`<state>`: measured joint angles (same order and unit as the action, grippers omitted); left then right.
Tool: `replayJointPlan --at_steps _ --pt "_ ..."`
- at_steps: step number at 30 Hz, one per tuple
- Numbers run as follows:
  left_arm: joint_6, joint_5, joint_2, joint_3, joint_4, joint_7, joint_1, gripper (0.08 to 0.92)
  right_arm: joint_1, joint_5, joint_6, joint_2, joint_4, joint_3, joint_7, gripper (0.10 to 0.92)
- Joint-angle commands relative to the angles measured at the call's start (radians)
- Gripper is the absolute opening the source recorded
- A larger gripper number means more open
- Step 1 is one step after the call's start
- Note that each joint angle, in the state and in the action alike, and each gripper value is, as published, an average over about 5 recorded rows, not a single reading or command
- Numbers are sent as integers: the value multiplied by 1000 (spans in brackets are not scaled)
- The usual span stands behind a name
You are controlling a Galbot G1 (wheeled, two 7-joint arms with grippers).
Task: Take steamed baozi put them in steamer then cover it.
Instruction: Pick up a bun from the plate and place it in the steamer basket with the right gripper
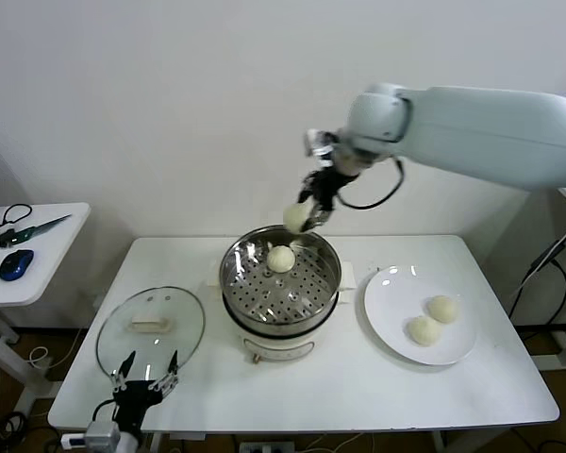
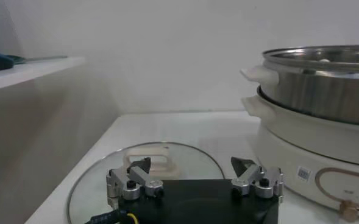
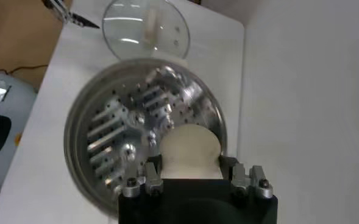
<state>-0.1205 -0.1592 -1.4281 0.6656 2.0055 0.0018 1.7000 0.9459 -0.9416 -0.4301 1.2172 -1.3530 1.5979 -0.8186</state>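
Observation:
My right gripper is going to release its baozi, now held above the steamer's far rim, on the steamer's tray (image 1: 250,283) (image 3: 145,100), next to the other baozi, toward the glass cover.
The steel steamer (image 1: 264,307) stands at the table's middle with one baozi (image 1: 281,259) on its perforated tray. My right gripper (image 1: 303,218) is shut on a second baozi (image 1: 295,217) and holds it above the steamer's far rim; in the right wrist view this baozi (image 3: 190,149) sits between the fingers over the tray (image 3: 115,137). Two more baozi (image 1: 442,309) (image 1: 423,330) lie on the white plate (image 1: 389,307). The glass cover (image 1: 151,326) lies flat to the left of the steamer. My left gripper (image 1: 146,373) is open and empty at the cover's near edge.
A side table (image 1: 47,250) at far left holds a blue mouse (image 1: 16,263) and cables. The white wall is close behind the table. The left wrist view shows the cover (image 2: 167,159) and the steamer's side (image 2: 325,91).

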Motion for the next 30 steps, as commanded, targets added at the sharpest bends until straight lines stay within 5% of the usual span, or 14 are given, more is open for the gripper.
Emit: replayJointPlan --at_steps 1,24,30 --pt "1 -1 0 0 4 0 2 823 -125 -10 -58 181 38 6 86 628" --pt "2 -4 -6 0 -2 -1 -4 823 -386 132 -84 239 227 -51 161 628" --pt "0 -5 -6 1 1 -1 -4 823 -376 142 -74 222 207 -68 159 718"
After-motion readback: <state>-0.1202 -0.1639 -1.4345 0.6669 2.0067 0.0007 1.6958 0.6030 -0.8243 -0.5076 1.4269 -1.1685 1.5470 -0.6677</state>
